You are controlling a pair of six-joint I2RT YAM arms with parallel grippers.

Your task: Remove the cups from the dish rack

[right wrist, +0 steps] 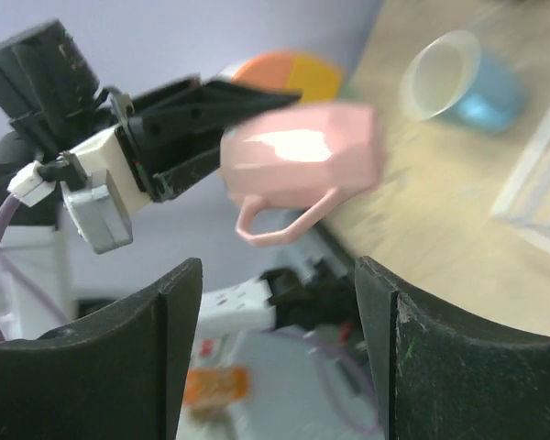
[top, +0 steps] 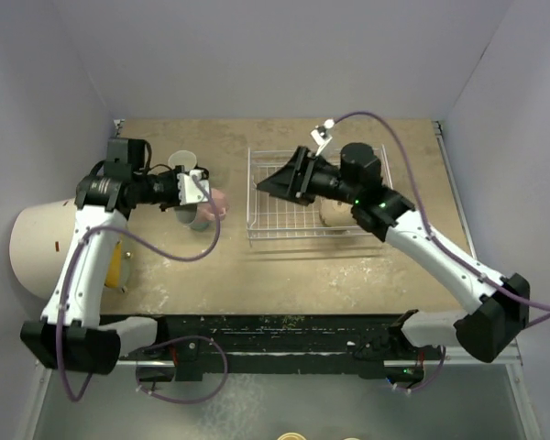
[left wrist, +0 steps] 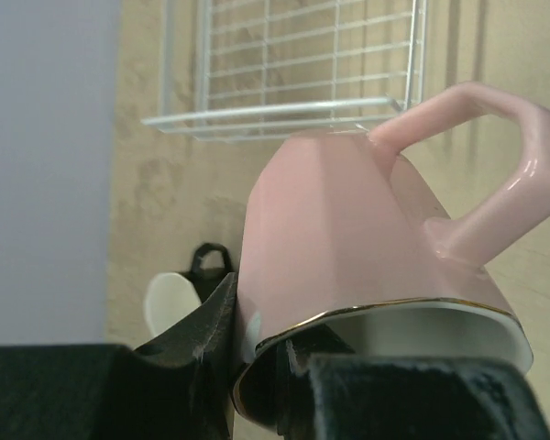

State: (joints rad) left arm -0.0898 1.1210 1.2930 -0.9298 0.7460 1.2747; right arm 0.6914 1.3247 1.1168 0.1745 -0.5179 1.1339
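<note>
My left gripper is to put down the pale pink mug. It will let go on the table [top: 220, 237] between the light blue mug and the rack's near corner.
My left gripper [top: 208, 195] is shut on the rim of the pale pink mug [top: 218, 203], one finger inside and one outside, and holds it tilted above the table left of the dish rack [top: 268, 231]. The left wrist view shows the mug [left wrist: 348, 238] close up, with the black mug [left wrist: 172, 299] on the table below and the rack [left wrist: 284, 108] beyond. The light blue mug [top: 182, 164] stands under the front of my left gripper. My right gripper [top: 264, 187] is open and empty over the rack's left part. The tan mug [top: 333, 214] sits in the rack under the right arm. The coral tumbler is out of view.
A big white cylinder [top: 38, 246] with an orange face [right wrist: 284, 72] lies at the far left. Grey walls close the table on three sides. In the right wrist view the pink mug [right wrist: 302, 151], the blue mug [right wrist: 462, 81] and the left gripper [right wrist: 179, 128] show.
</note>
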